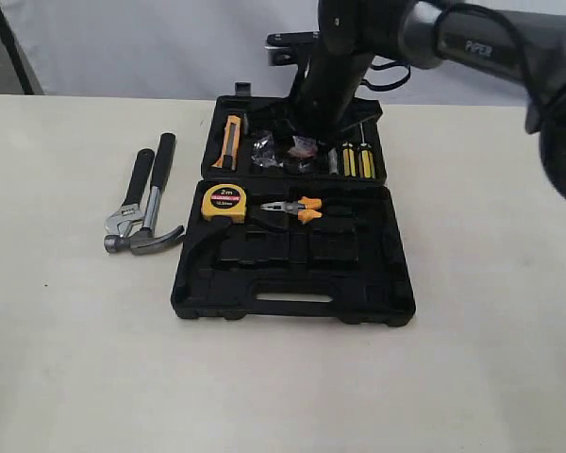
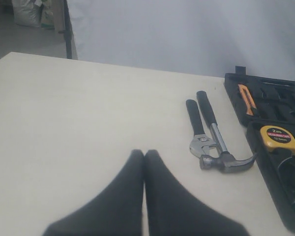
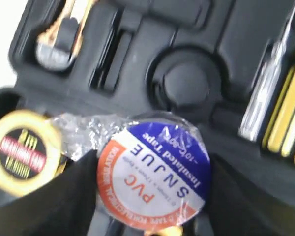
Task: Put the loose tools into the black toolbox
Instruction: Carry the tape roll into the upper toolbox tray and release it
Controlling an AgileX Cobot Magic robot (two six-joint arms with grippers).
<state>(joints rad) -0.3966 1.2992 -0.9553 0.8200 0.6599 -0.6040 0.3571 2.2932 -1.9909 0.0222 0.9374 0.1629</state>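
Note:
The tape roll will leave my right gripper when I let go of it in the round hollow in the back half (image 1: 300,157) (image 3: 187,78) of the black toolbox.
My right gripper (image 3: 152,184) is shut on the clear-wrapped tape roll (image 3: 155,169), one black finger on either side of its blue, white and orange label. It hangs over the back half of the open black toolbox (image 1: 377,274), near a round recess (image 3: 187,83). In the exterior view the right arm hides most of the roll. The claw hammer (image 1: 151,212) and the adjustable wrench (image 1: 129,203) lie side by side on the table, left of the toolbox. My left gripper (image 2: 144,153) is shut and empty above bare table, apart from the hammer (image 2: 217,142) and wrench (image 2: 196,128).
In the toolbox sit a yellow tape measure (image 1: 224,201), orange-handled pliers (image 1: 297,209), an orange utility knife (image 1: 230,142) and yellow screwdrivers (image 1: 357,160). The right arm (image 1: 340,66) leans over the box from the right. A white backdrop stands behind the table.

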